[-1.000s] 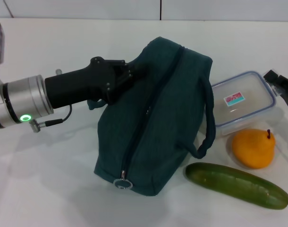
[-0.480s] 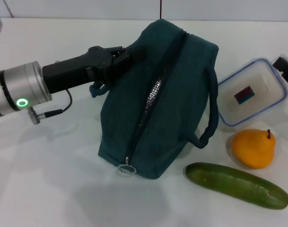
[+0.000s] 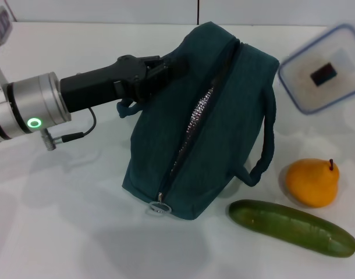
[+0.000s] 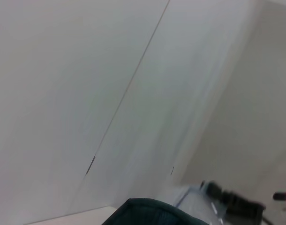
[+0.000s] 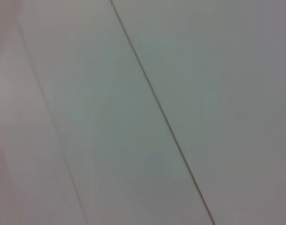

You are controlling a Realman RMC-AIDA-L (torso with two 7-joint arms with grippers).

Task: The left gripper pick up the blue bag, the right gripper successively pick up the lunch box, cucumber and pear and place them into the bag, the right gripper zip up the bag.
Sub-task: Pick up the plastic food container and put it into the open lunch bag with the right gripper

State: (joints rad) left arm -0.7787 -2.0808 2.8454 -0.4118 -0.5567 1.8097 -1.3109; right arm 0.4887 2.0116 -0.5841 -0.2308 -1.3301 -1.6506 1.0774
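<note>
Next, I release the lunch box from my right gripper against the silvery lining inside the blue bag's open zipper (image 3: pixel 202 112).
The blue bag (image 3: pixel 224 133) stands tilted on the white table, its top zipper partly open with silvery lining showing and the ring pull (image 3: pixel 160 207) at the near end. My left gripper (image 3: pixel 166 72) is shut on the bag's upper left side by the handle. The lunch box (image 3: pixel 323 70) hangs tilted in the air at the upper right, off the table. My right gripper is past the head view's right edge; the left wrist view shows it as a dark shape (image 4: pixel 227 201) at the box's pale edge. The pear (image 3: pixel 311 182) and the cucumber (image 3: pixel 291 228) lie to the right of the bag.
The bag's right handle (image 3: pixel 265 151) loops down toward the pear. White table (image 3: pixel 61 221) stretches left and in front of the bag. A wall with a seam (image 3: pixel 198 11) runs behind the table. The right wrist view holds only wall.
The lunch box has risen off the table, up and to the right, tilting as it went. The bag shifted slightly right and its zipper gap widened.
</note>
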